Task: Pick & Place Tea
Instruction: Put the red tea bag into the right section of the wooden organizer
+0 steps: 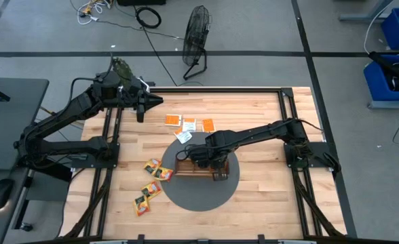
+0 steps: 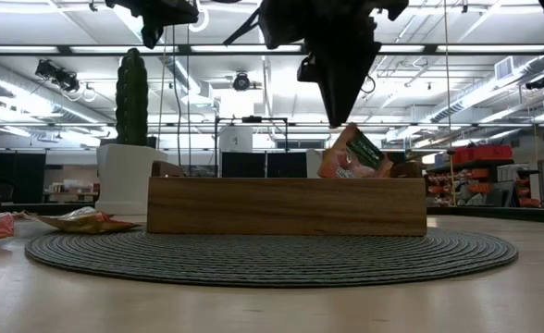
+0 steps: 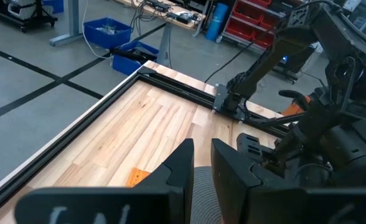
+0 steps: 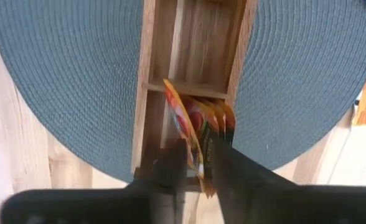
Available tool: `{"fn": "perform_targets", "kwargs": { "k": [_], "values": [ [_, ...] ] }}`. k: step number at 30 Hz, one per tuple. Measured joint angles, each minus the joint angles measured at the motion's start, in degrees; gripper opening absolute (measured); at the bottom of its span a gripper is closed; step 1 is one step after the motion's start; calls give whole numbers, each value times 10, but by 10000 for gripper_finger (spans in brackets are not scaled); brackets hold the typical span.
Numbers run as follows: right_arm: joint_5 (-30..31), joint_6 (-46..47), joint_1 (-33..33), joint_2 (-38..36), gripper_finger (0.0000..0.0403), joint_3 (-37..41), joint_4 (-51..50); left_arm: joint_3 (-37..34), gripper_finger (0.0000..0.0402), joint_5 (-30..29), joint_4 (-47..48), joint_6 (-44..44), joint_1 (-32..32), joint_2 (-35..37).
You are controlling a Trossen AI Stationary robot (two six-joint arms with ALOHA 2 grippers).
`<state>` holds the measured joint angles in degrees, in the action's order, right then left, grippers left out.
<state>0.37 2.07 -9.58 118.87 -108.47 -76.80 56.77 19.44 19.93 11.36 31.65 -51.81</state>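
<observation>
I need to open my right gripper, take the sachet's outer corner [image 4: 206, 185] and lift it clear, because the tea sachet lies slanted across the end section with one corner over the divider.
The long wooden tray [image 1: 184, 169] [image 2: 286, 205] lies on a round grey mat [image 1: 199, 195]. My right gripper [image 4: 198, 165] [image 2: 343, 122] hangs over the tray's end compartment, open and holding nothing. Red-and-green sachets [image 4: 220, 121] stand on edge in that compartment. Orange sachets [image 1: 189, 124] and a white one [image 1: 183, 137] lie flat on the table beyond the mat. Yellow ones [image 1: 152, 186] lie to its left. My left gripper [image 1: 157, 100] [image 3: 203, 163] is part open, holds nothing, and is raised over the far left of the table. My right gripper has let go of one tea sachet, its two fingers apart just above it and pointing down. The sachet [image 2: 351, 153] stands on edge and tilted, with its lower part inside the tray's end compartment beside the other sachets.
A black metal frame [image 1: 284, 122] runs along the table's edges. A fan [image 1: 197, 41] and cables lie on the floor beyond the far edge, and blue bins [image 1: 389, 74] stand at the right. Bare wood shows near the front [image 1: 267, 210].
</observation>
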Motion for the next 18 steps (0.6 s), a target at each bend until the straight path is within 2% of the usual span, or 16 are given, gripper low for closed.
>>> {"fn": "perform_targets", "kwargs": {
  "k": [4, 8, 14, 18],
  "values": [
    [-3, 7, 0, -10, 130, 0, 4, 0, 57, 0, 9, 0, 0, 0],
    [9, 33, -6, -51, 154, 0, 41, 0, 57, 0, 23, -1, 0, 0],
    [41, -11, -36, -102, 156, -1, 114, 0, 57, 0, 27, 0, 0, 0],
    [51, 17, -54, -120, 144, 7, 146, 0, 57, 0, 27, 0, 0, 0]
  ]
}}
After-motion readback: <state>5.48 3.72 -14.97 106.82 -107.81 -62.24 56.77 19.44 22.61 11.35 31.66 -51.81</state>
